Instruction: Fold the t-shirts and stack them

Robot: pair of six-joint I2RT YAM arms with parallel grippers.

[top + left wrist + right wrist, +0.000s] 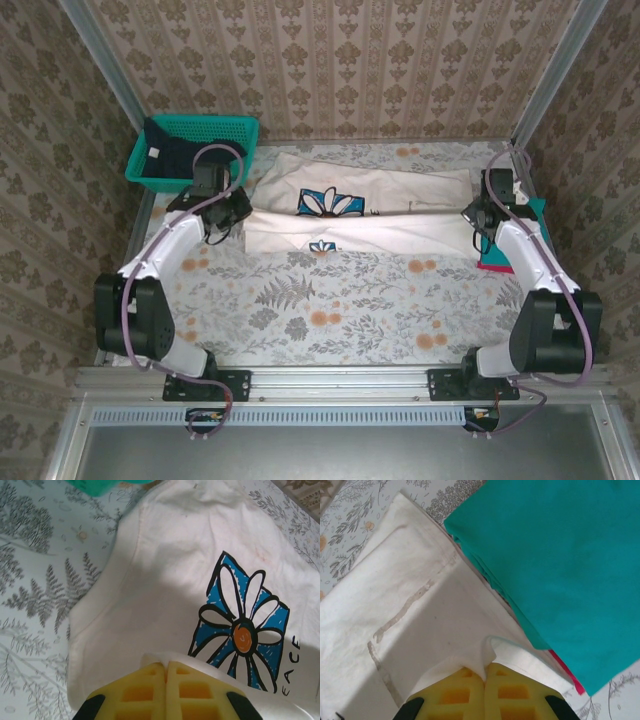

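Observation:
The robot's right gripper will release the cream-white t-shirt's lifted edge on the t-shirt's flat back half (461, 206) (461, 582), by its side hem.
The cream-white t-shirt (400, 232) with the blue daisy print (326, 202) lies stretched across the back half of the table, its near edge lifted into a fold. My left gripper (232, 212) is shut on the shirt's left edge, and a pinch of cloth shows between the yellow fingertips (166, 665) beside the daisy (244, 632). My right gripper (474, 215) is shut on the shirt's right edge (484, 672). A folded teal t-shirt (560, 565) lies just right of that hem. A dark navy t-shirt (168, 152) sits in the basket.
The teal mesh basket (215, 122) stands at the back left corner, close to my left arm. A pink edge (565, 669) peeks from under the teal shirt at the right side. The floral tablecloth (330, 310) spreads in front of the shirt.

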